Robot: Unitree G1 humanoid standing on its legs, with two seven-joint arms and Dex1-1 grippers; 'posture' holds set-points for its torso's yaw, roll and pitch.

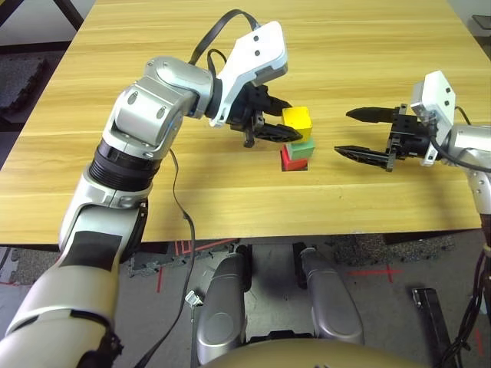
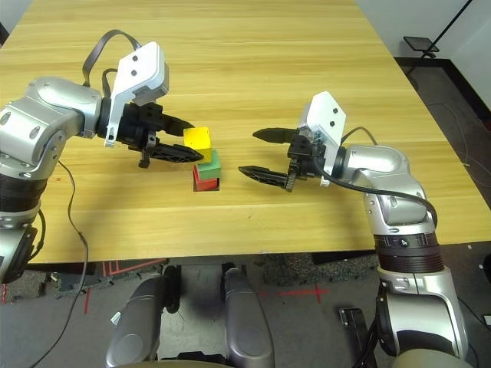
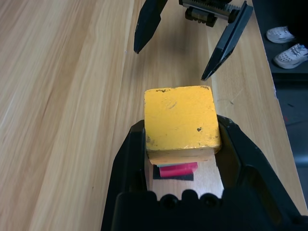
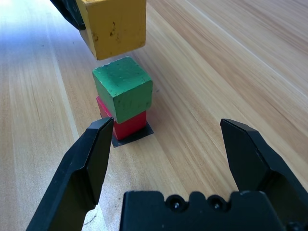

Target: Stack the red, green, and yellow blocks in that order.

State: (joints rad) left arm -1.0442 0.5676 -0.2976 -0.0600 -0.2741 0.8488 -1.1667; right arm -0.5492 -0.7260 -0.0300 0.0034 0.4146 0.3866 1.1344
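The robot's left gripper should release the yellow block, which hangs just over the green one now, squarely on top of the green block (image 1: 301,133) (image 3: 181,132), above the red one.
The red block (image 4: 127,125) sits on a flat black patch (image 4: 131,138) on the table, and the green block (image 4: 122,89) rests on top of it, turned slightly. The yellow block (image 4: 113,24) hangs just above the green one with a thin gap between them. My left gripper (image 1: 290,120) is shut on the yellow block (image 1: 297,120), one finger on each side of it. My right gripper (image 1: 342,132) stands open to the right of the stack, a short way off, with nothing between its fingers (image 4: 91,159).
The wooden table (image 1: 230,46) is bare around the stack. Its front edge runs close below the blocks, and its right edge lies just beyond my right arm. A dark floor shows past the table.
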